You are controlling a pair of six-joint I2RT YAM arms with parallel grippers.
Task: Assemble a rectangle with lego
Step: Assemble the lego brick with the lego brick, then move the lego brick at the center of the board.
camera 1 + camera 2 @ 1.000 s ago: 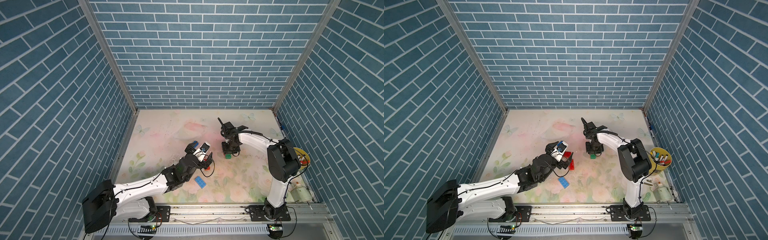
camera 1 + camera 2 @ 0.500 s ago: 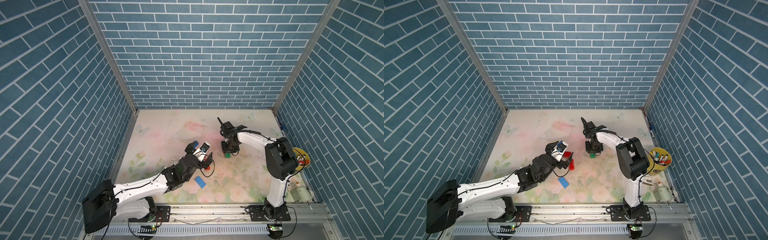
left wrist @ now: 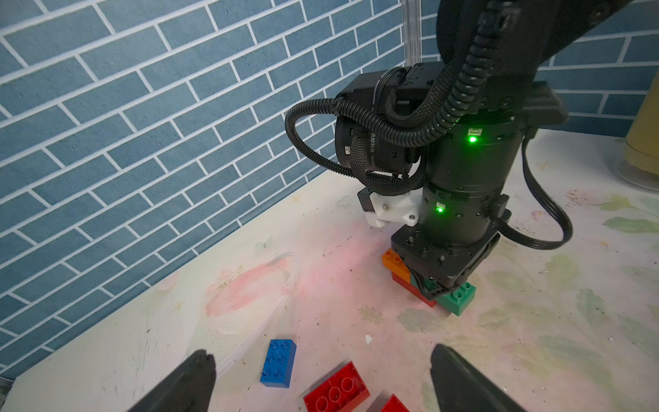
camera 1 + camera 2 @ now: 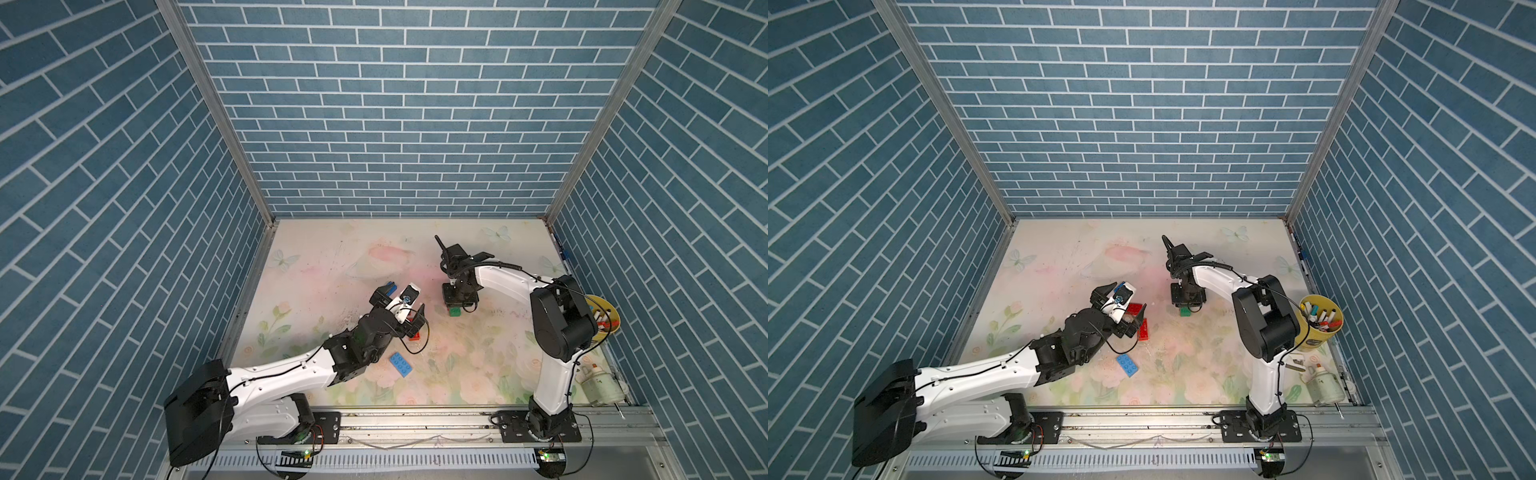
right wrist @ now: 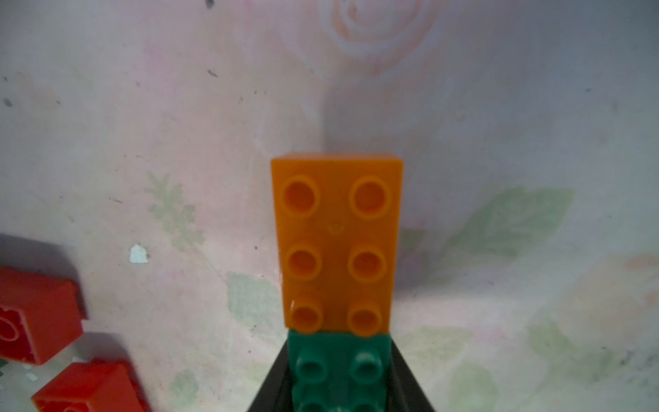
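Note:
I will open my right gripper, as it grips only the green brick beside the orange brick, and take both at their seam (image 5: pixel 338 334) before moving the joined bricks.
My right gripper (image 5: pixel 338 374) points straight down and is shut on a green lego brick (image 5: pixel 338 367). That brick butts against an orange brick (image 5: pixel 337 242). In the left wrist view the orange brick (image 3: pixel 394 262) and the green brick (image 3: pixel 458 298) rest on a red brick (image 3: pixel 413 290), with the right gripper (image 3: pixel 435 285) on top. My left gripper (image 3: pixel 321 374) is open and holds nothing. It hovers over two loose red bricks (image 3: pixel 337 388), (image 4: pixel 1144 330), with a blue brick (image 3: pixel 278 362) beside them. A light blue brick (image 4: pixel 401 364) lies nearer the front.
A yellow cup of markers (image 4: pixel 1320 324) and a white bottle (image 4: pixel 1323 384) stand at the table's right edge. Blue brick-patterned walls (image 4: pixel 399 124) close in three sides. The metal rail (image 4: pixel 415 424) with both arm bases runs along the front.

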